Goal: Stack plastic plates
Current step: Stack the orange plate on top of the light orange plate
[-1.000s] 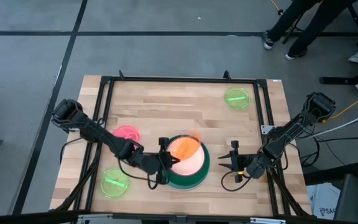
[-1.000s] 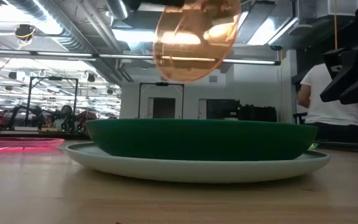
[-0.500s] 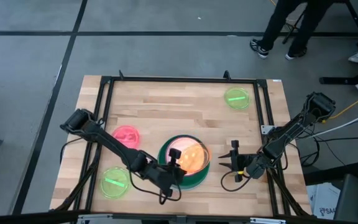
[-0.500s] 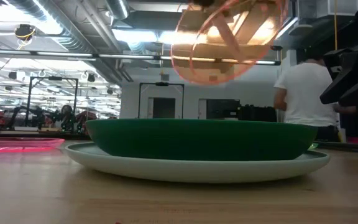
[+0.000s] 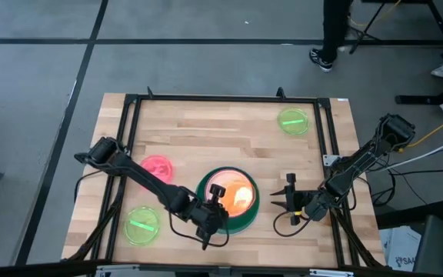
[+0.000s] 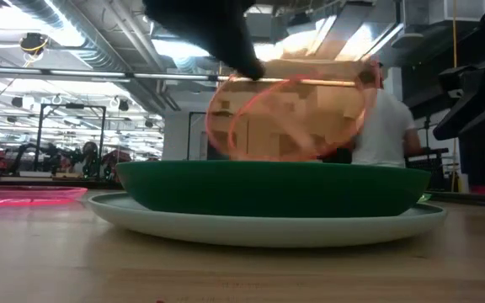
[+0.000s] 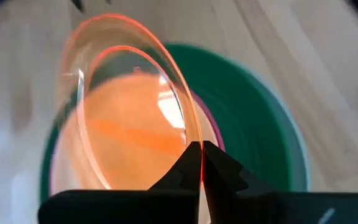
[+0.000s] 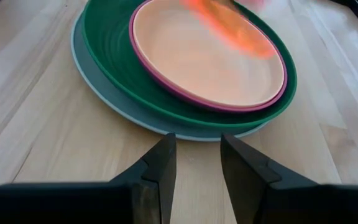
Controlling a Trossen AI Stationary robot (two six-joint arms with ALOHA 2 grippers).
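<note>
The robot's left gripper needs to release the orange plate on the peach plate [image 5: 230, 191] [image 7: 133, 148] that is on top of the stack.
A stack stands at the table's near middle: a light blue plate [image 8: 104, 93] at the bottom, then a dark green plate [image 5: 246, 219], a magenta plate [image 8: 166, 79] and a peach plate [image 8: 204, 59]. My left gripper [image 5: 215, 208] is shut on a translucent orange plate [image 5: 237, 197] that is tilted over the stack; it also shows in the low view [image 6: 293, 118]. My right gripper [image 5: 287, 201] is open and empty just right of the stack. A pink-red plate [image 5: 157, 166] and two lime green plates [image 5: 141, 225] [image 5: 292, 121] lie flat on the table. My left gripper pinches the orange plate's rim [image 7: 193, 146] between its two fingers [image 7: 222, 171], one on each face. The fingers come from the table's left and near side. The plate is steeply tilted over the peach plate; I cannot tell whether its lower edge [image 6: 285, 158] touches the stack.
A black frame [image 5: 221, 98] runs around the wooden table top. A person [image 6: 394, 126] stands in the room beyond the table. Bare wood lies at the far middle [image 5: 221, 131] of the table.
My left gripper has moved toward the table's near edge and down, still shut on the orange plate. The plate has come down from high above the stack to just over the peach plate, still tilted.
</note>
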